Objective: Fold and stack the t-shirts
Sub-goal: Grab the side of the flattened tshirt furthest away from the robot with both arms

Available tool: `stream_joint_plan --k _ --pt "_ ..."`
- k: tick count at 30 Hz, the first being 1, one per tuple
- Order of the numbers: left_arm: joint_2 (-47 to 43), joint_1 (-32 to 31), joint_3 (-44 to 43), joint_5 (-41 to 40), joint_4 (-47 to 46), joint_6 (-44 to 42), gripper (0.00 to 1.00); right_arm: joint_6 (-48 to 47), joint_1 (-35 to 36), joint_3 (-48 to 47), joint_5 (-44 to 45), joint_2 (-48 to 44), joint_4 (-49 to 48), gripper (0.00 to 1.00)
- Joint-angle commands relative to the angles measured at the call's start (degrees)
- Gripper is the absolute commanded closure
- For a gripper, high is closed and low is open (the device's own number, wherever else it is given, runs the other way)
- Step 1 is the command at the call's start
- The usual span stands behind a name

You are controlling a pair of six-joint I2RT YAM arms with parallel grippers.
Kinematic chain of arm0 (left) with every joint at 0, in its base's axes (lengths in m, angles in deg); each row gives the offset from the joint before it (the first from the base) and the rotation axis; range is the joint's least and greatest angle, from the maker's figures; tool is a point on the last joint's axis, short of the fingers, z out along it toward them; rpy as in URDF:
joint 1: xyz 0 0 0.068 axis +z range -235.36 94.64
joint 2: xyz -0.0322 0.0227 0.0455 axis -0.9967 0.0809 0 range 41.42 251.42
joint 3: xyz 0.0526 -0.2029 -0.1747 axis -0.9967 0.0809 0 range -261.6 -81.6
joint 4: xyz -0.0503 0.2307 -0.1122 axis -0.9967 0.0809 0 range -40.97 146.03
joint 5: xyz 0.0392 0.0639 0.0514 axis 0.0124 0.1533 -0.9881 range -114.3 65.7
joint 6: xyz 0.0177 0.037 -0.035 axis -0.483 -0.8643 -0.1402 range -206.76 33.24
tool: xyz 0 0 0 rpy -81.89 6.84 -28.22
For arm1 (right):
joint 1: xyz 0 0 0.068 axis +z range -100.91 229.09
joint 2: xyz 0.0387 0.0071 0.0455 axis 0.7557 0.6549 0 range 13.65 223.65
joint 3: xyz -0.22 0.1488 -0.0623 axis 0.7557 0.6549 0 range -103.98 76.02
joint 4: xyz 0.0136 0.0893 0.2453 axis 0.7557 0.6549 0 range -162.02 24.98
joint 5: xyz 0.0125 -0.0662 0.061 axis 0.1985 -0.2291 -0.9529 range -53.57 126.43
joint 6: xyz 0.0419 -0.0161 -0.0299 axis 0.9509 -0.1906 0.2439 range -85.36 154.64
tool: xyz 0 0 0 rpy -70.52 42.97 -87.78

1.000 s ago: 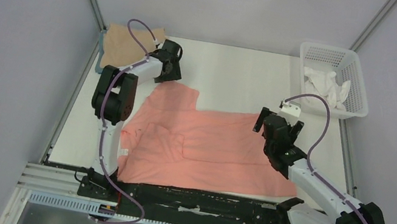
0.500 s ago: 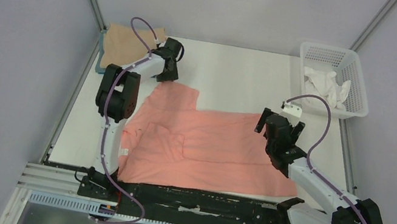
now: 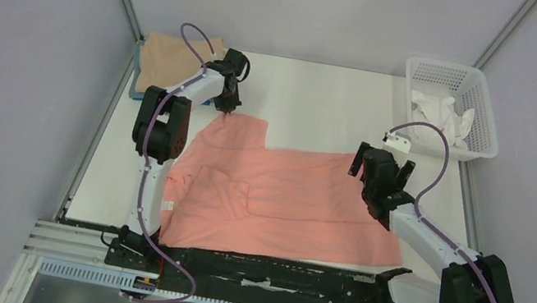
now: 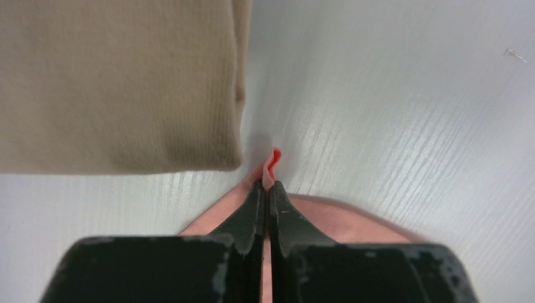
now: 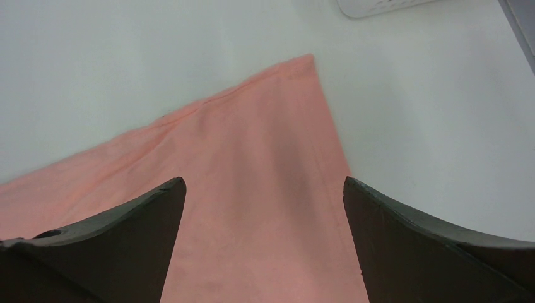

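Next, my left gripper releases the pink shirt's far corner just inside its near edge, inward from the white tag (image 3: 201, 228).
A salmon-pink t-shirt (image 3: 273, 198) lies spread flat across the white table. My left gripper (image 3: 228, 114) is shut on the pink shirt's far left corner; a small fold of pink cloth (image 4: 272, 165) sticks out past the pinched fingertips (image 4: 255, 199). A folded tan t-shirt (image 3: 169, 59) lies at the far left corner, its edge (image 4: 126, 82) close beside the pinched cloth. My right gripper (image 5: 264, 184) hangs open above the pink shirt's far right corner (image 5: 301, 69), fingers apart with only cloth below them.
A white lattice basket (image 3: 462, 77) holding crumpled white cloth (image 3: 442, 115) stands at the far right of the table. Grey walls close in on both sides. Bare white table (image 3: 324, 103) lies beyond the pink shirt.
My left gripper has dropped onto the shirt's far left corner and shut on it. The right gripper has edged toward the far right corner, still open.
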Motion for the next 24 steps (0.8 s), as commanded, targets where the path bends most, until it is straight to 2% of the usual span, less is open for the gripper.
stream_joint_plan --k 1,8,14,21,24 --pt "-0.97 -0.11 0.29 1.34 5.25 -0.77 0.98 -0.02 -4.81 -7.22 -3.49 7.63 -1.57 0.02" --pt "-5.33 -0.18 4.24 2.42 1.34 -0.44 0.98 -1.58 -9.29 -21.9 1.6 25.7 1.53 0.07" --pt "-8.25 -0.55 6.99 0.47 -0.23 -1.33 0.98 0.02 -12.05 -33.8 2.91 39.35 7.96 0.17" --pt "-9.86 -0.67 8.63 1.63 -1.3 -0.65 0.98 1.77 -12.86 -32.86 2.74 42.45 11.07 0.27" --pt "-10.8 -0.73 9.49 1.67 -1.67 -0.41 0.98 2.81 -13.08 -29.98 1.6 40.58 11.12 0.39"
